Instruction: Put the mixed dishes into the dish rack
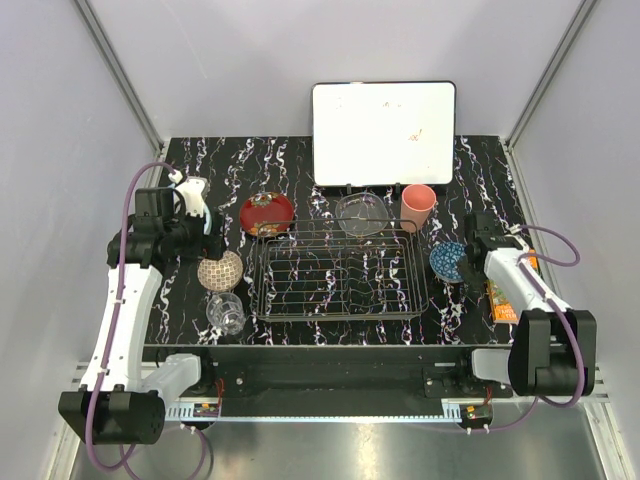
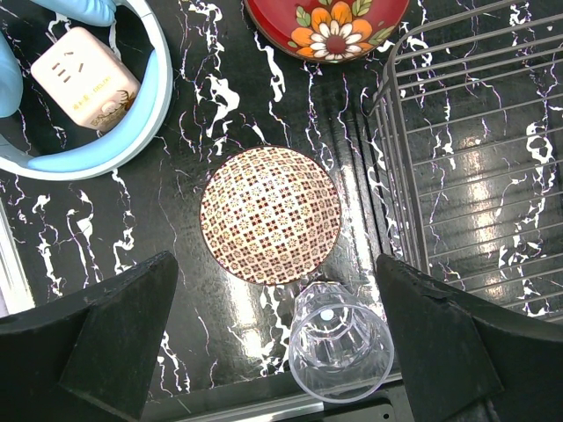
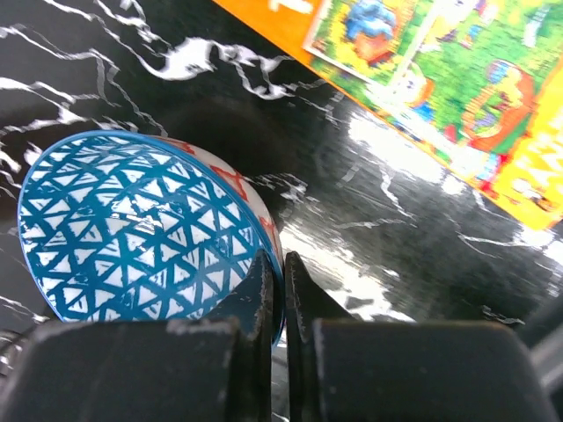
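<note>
My left gripper will close on the rack-side rim (image 1: 240,275) (image 2: 332,247) of the beige lattice-patterned bowl, near the small clear glass.
The chrome wire dish rack (image 1: 340,275) stands mid-table, with nothing in it. My right gripper (image 3: 280,272) is shut on the rim of the blue patterned bowl (image 3: 132,233) (image 1: 449,261), which is just right of the rack. My left gripper (image 2: 273,343) is open, held above the beige lattice-patterned bowl (image 2: 270,215) and the small clear glass (image 2: 341,341), left of the rack. The red lacquer bowl (image 1: 267,213), clear glass bowl (image 1: 361,213) and pink plastic cup (image 1: 417,207) sit behind the rack.
A white board (image 1: 384,134) stands at the back. A pair of blue headphones with a beige block (image 2: 84,75) lies far left. A colourful orange book (image 3: 457,83) lies right of the blue bowl. The rack's wires (image 2: 457,149) border the left gripper's right side.
</note>
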